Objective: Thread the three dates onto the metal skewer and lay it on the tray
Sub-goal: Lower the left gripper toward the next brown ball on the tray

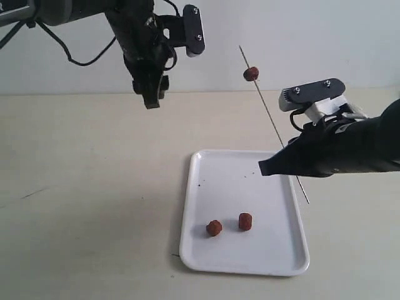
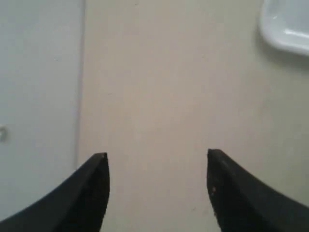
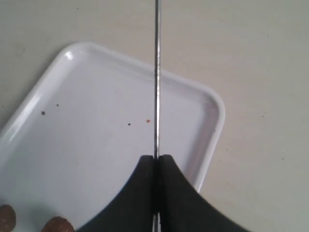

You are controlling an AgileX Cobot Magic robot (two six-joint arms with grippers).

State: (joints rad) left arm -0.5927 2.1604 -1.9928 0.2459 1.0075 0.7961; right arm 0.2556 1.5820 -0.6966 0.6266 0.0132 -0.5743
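Observation:
My left gripper will close around the middle of the date (image 1: 245, 221) on the tray that is nearer to the lower end of the metal skewer.
My right gripper (image 1: 265, 167) (image 3: 156, 157) is shut on the metal skewer (image 1: 265, 105) (image 3: 156, 87), holding it slanted in the air above the tray's far right corner. One date (image 1: 250, 74) is threaded near the skewer's upper end. Two more dates (image 1: 214, 228) (image 1: 245, 221) lie side by side on the white tray (image 1: 275, 253) (image 3: 96, 121), towards its near end; they peek in as dates (image 3: 58, 224) at the edge of the right wrist view. My left gripper (image 1: 150, 100) (image 2: 157, 157) hangs open and empty, high over the table, a little to the left of the tray.
The tray stands on a pale beige tabletop (image 1: 87, 187) backed by a plain white wall (image 1: 300, 31). A few dark specks (image 3: 42, 113) dot the tray. One tray corner (image 2: 285, 26) shows in the left wrist view.

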